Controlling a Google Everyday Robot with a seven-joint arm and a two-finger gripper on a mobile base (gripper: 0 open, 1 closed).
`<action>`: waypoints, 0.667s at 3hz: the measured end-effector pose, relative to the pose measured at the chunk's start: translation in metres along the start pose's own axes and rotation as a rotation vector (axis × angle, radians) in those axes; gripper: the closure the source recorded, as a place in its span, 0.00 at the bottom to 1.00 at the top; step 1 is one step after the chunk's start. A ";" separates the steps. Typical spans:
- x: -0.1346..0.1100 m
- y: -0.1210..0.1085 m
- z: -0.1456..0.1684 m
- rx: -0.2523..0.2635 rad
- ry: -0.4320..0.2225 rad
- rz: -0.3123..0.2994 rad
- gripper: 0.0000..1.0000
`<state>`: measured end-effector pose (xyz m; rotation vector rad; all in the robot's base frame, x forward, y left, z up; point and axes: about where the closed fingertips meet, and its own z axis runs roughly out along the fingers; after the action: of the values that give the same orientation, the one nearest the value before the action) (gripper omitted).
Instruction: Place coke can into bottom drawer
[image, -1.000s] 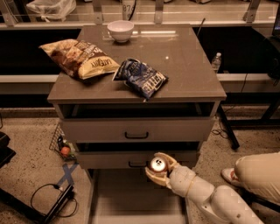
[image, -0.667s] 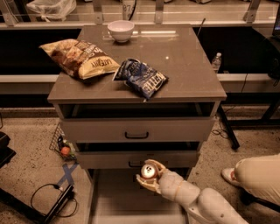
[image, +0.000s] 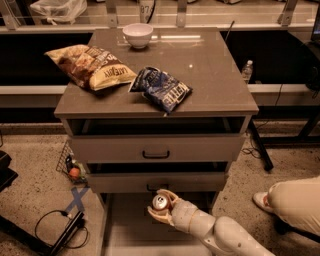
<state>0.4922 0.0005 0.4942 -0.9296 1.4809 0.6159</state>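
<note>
The coke can will go down from my gripper into the open bottom drawer (image: 126, 224), on the side closest to the blue tape.
My gripper (image: 161, 203) is shut on the coke can (image: 160, 202), a small red can whose silver top faces the camera. It holds the can in the air over the open bottom drawer (image: 130, 225), a wide shallow grey tray pulled out below the cabinet. The can hangs just below the middle drawer's front. My pale arm (image: 215, 232) reaches in from the lower right.
On the cabinet top (image: 210, 75) lie a yellow chip bag (image: 92, 67), a blue chip bag (image: 162, 89) and a white bowl (image: 138, 34). The top drawer front (image: 156, 149) is shut. Cables and blue tape (image: 75, 200) lie on the floor at left. A water bottle (image: 247, 71) stands at right.
My gripper has carried the can left and downward, from beside the middle drawer front to over the open bottom drawer. Nothing on the cabinet top has moved.
</note>
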 end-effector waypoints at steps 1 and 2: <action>0.011 0.010 0.018 -0.023 0.023 0.001 1.00; 0.068 0.042 0.065 -0.079 0.035 -0.001 1.00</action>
<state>0.4957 0.0633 0.4128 -1.0063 1.4963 0.6640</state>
